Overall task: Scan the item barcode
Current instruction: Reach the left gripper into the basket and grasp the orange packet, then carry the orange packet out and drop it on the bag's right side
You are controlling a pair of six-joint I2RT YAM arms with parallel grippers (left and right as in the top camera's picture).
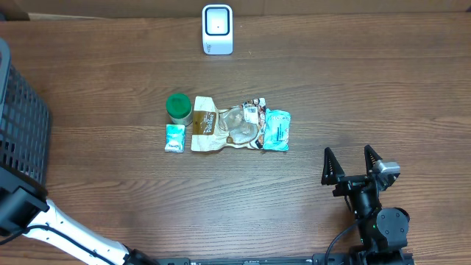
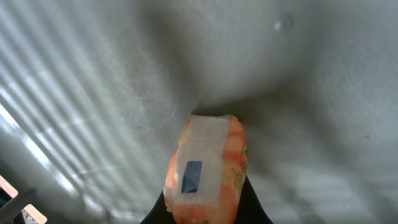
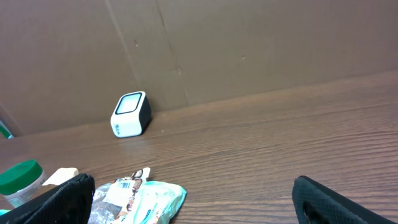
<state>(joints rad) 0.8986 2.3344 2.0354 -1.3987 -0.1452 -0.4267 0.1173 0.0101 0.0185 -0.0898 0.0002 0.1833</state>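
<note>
The teal packet lies beside the clear wrapper. Next, my right gripper goes to it and closes on the packet's edge (image 1: 285, 135) (image 3: 170, 216) that faces away from that wrapper.
In the left wrist view my left gripper (image 2: 206, 210) is shut on an orange and white packet (image 2: 205, 165) with a small blue mark, held over a grey ribbed surface. No barcode shows on it. The white scanner (image 1: 217, 29) stands at the table's far edge and also shows in the right wrist view as the scanner (image 3: 130, 114). My right gripper (image 1: 352, 163) rests open at the near right with nothing between its fingers. Only the white link and black wrist of the left arm (image 1: 66, 232) show in the overhead view.
A dark mesh basket (image 1: 22, 125) stands at the left edge. Mid-table lie a green-lidded jar (image 1: 179, 108), a small teal packet (image 1: 174, 138), a brown pouch (image 1: 206, 125), a clear wrapper (image 1: 243, 125) and a teal packet (image 1: 277, 130).
</note>
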